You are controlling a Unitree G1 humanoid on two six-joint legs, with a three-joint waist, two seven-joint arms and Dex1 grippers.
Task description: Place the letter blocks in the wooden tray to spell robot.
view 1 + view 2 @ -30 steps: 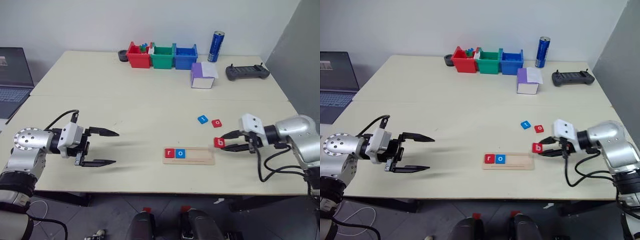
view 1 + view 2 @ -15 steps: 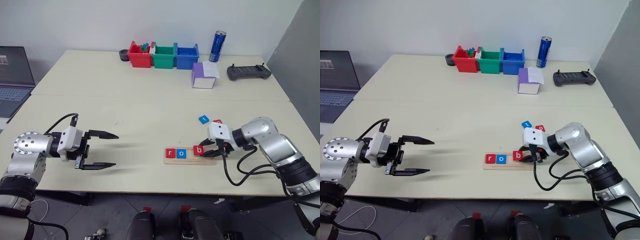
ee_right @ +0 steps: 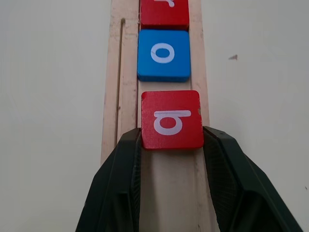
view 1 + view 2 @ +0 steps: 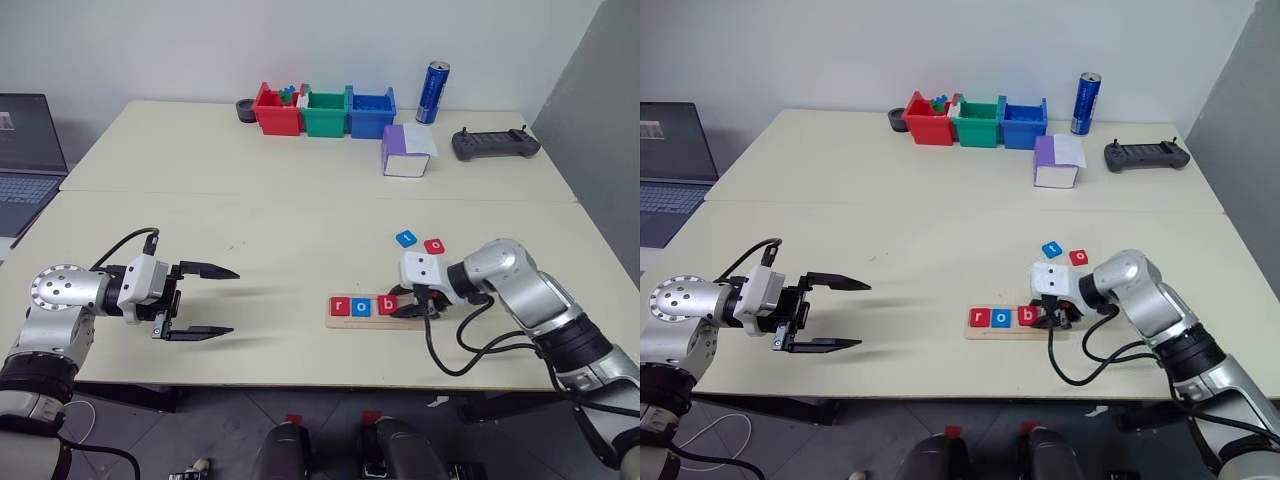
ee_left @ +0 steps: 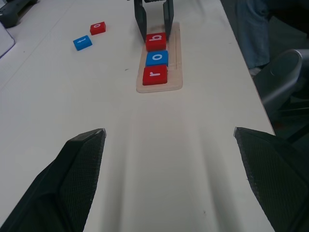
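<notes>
My right gripper needs to release the red "b" block in the wooden tray, snug [image 4: 376, 311] [image 3: 165, 101] against the blue "o" block.
The wooden tray [image 4: 412, 322] lies near the table's front edge, right of centre. In it sit a red "r" block [image 4: 340, 306] and a blue "o" block [image 4: 361, 306]. Beside them is a red "b" block [image 3: 172, 119], third in the row, and my right gripper [image 4: 403, 306] is shut on it, one black finger [image 3: 120, 188] on each side. A blue "t" block [image 4: 406, 239] and a red "o" block [image 4: 433, 245] lie loose on the table behind the tray. My left gripper [image 4: 207, 300] hovers open and empty far to the left of the tray.
Red [image 4: 277, 111], green [image 4: 324, 113] and blue [image 4: 371, 113] bins stand in a row at the back, with a blue can [image 4: 432, 93], a purple-and-white box [image 4: 406, 152] and a black controller [image 4: 495, 144] to their right. A laptop [image 4: 25, 150] sits at the far left.
My right gripper carried the red "b" block left and down, from beyond the tray's right end to the spot beside the blue "o". The left gripper stayed put.
</notes>
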